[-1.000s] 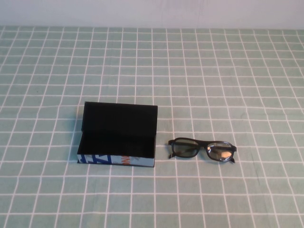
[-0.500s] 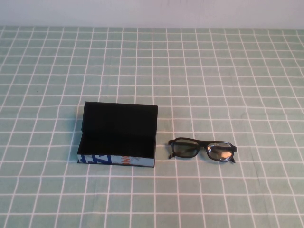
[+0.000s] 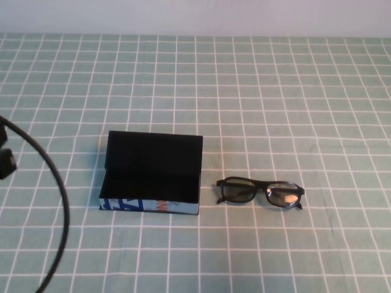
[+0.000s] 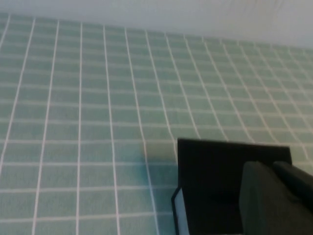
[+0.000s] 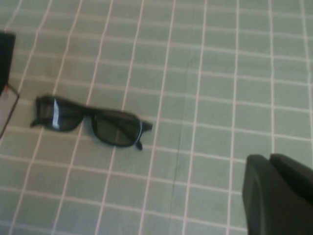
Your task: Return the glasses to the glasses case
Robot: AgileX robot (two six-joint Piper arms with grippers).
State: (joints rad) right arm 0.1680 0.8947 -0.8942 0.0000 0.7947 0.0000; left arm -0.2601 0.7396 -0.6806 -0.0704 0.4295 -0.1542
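Observation:
The glasses have a bridge (image 3: 261,185) (image 5: 90,112) between their lenses. My right gripper goes there next and takes hold of the glasses at that spot.
The glasses (image 3: 259,193) lie on the green checked cloth, lenses facing up, to the right of the glasses case (image 3: 149,206), with a small gap between them. The case is open, its black lid standing at the back, its black inside empty. The right wrist view shows the glasses (image 5: 93,122) lying apart from my right gripper (image 5: 269,156), which is shut and empty. The left wrist view shows the case (image 4: 210,181) just beyond my left gripper (image 4: 272,164), which is shut and empty. Only a part of my left arm and its black cable show in the high view, at the left edge.
A part of my left arm (image 3: 6,162) and its black cable (image 3: 60,207) show at the left edge of the high view, left of the case. The green checked cloth (image 3: 256,91) covers the whole table. A pale wall runs along the far edge.
My left arm and its cable have come into the high view at the left edge. The glasses and the case have not moved.

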